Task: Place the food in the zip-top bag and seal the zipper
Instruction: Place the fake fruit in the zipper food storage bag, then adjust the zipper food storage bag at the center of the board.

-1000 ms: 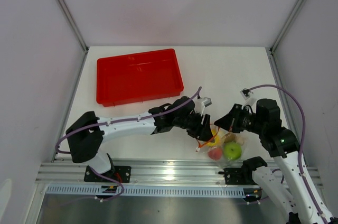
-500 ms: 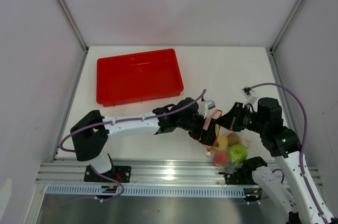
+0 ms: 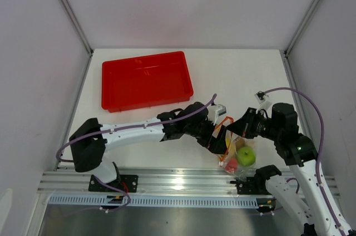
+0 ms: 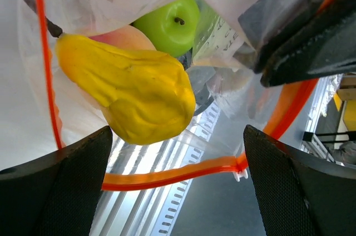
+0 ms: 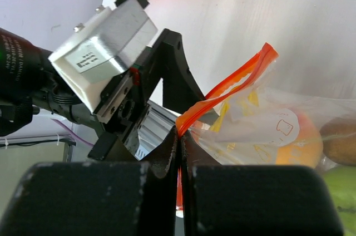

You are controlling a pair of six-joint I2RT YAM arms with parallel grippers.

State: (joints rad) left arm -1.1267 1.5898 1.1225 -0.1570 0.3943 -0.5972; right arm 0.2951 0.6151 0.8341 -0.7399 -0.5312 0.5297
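Note:
The yellow piece is at the bag's opening, so next my left gripper grabs the zipper's free edge [image 4: 55, 114] and helps lift the bag before it is sealed.
The clear zip-top bag [image 3: 238, 146] hangs between my two grippers near the table's front edge. Through the plastic I see a green apple [image 3: 246, 156] and a red-pink fruit [image 3: 230, 163]. My right gripper [image 5: 179, 141] is shut on the orange-red zipper [image 5: 233, 85] at the bag's mouth. In the right wrist view the bag [image 5: 267, 130] shows a peach [image 5: 300, 147] and a brownish piece [image 5: 339, 141]. My left gripper [image 4: 178, 180] is open, its jaws wide apart either side of the zipper [image 4: 167, 176]. Above it lie a yellow piece [image 4: 133, 91] and the apple [image 4: 167, 24].
The red tray [image 3: 146, 80] sits at the back left of the table. A metal rail [image 3: 167, 180] runs along the near edge, just under the bag. The left arm's camera housing [image 5: 105, 47] is close in front of my right gripper.
The bag has stayed in about the same place, with the fruit still in it. My left gripper has moved a little right with it. The right gripper stays shut on the strip.

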